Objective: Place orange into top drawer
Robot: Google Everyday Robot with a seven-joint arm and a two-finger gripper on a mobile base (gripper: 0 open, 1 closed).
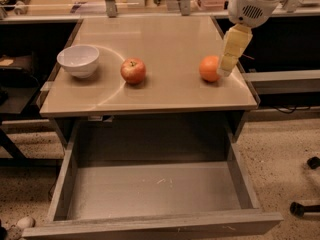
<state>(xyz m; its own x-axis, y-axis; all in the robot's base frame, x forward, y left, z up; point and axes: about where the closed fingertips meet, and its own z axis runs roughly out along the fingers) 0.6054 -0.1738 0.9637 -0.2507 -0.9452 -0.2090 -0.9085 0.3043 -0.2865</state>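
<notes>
The orange should go into the open top drawer next, so my gripper will close on the upper part of the orange [212, 63].
The orange [209, 68] sits on the right side of the beige counter top [160, 44]. My gripper [231, 52] hangs from the white arm at the upper right, its pale yellow fingers right beside the orange's right side, pointing down. The top drawer [155, 189] is pulled wide open below the counter, its grey floor bare with faint white scuffs.
A red-yellow apple [133, 70] sits mid-counter and a white bowl [78, 60] at the left. Shelving and clutter stand behind the counter. A caster wheel [298, 209] and speckled floor lie to the right of the drawer.
</notes>
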